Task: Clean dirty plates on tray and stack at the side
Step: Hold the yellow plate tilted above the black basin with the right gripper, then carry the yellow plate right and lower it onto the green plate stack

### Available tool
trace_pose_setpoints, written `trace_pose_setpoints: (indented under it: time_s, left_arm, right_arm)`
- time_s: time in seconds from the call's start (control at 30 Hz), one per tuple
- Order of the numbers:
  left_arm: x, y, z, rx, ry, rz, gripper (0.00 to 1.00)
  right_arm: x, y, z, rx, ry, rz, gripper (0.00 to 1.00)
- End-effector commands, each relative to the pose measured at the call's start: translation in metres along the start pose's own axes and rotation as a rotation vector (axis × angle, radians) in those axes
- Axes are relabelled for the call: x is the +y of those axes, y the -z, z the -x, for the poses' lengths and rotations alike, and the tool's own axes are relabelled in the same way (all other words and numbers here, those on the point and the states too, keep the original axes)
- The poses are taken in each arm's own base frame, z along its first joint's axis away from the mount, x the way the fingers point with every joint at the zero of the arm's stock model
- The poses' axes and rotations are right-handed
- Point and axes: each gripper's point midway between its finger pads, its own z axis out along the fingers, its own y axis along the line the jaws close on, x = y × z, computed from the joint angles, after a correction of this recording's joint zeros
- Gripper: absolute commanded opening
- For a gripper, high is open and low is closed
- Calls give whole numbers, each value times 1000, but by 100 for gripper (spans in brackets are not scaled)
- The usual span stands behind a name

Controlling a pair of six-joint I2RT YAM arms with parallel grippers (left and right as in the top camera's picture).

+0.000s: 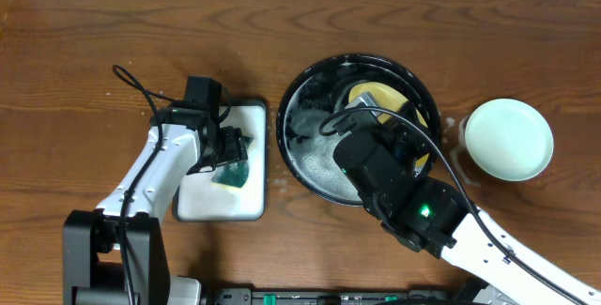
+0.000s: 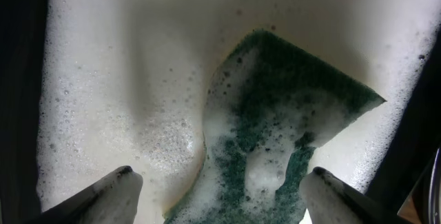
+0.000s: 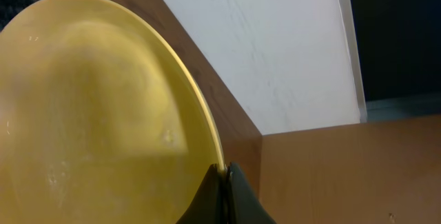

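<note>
I should let go of the pale yellow plate, still tilted up above the black basin, with my right gripper squarely on top of the mint-green plate (image 1: pixel 510 140).
The black round tray (image 1: pixel 299 108) sits mid-table with suds in it. A pale yellow plate (image 1: pixel 380 92) is held tilted in the air above it, half hidden by my right arm. In the right wrist view my right gripper (image 3: pixel 226 172) is shut on the rim of this yellow plate (image 3: pixel 89 114), which fills the left of that view. A mint-green plate (image 1: pixel 508 139) rests on the tabletop to the right of the tray. My left gripper (image 2: pixel 220 186) is open, its foam-covered fingertips (image 2: pixel 118 186) straddling the soapy green sponge (image 2: pixel 289 127) without gripping it.
The black rectangular tray (image 1: pixel 202 202) with the sponge (image 1: pixel 232 172) lies left of the black round tray, under my left gripper (image 1: pixel 230 147). Wet foam covers its floor (image 2: pixel 124 79). A few drops lie on the wood beside the mint plate.
</note>
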Motion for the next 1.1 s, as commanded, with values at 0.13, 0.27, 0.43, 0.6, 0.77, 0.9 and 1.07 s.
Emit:
trace_pose_setpoints:
  time_s: [0.13,0.27,0.43,0.6,0.77,0.9,1.07]
  left_arm:
    - [4,0,1,-3,-1,16,81]
    - [4,0,1,-3,-1,16,81]
    - [4,0,1,-3,-1,16,81]
    - [4,0,1,-3,-1,16,81]
    - [4,0,1,-3,-1,16,81]
    - [4,0,1,-3,-1,16,81]
    - [4,0,1,-3,-1,16,81]
  right_arm:
    - [-11,5,4,-6,-51,-34,1]
    - [-11,5,4,-6,-50,-34,1]
    - [-11,5,4,-6,-50,-34,1]
    - [-11,5,4,-6,-57,-35,1]
    - [-11,1,-4,19,-246,-34,1]
    - [22,-15,-38,165,-564,148,1]
    - [37,-44,-72,340,-752,345,1]
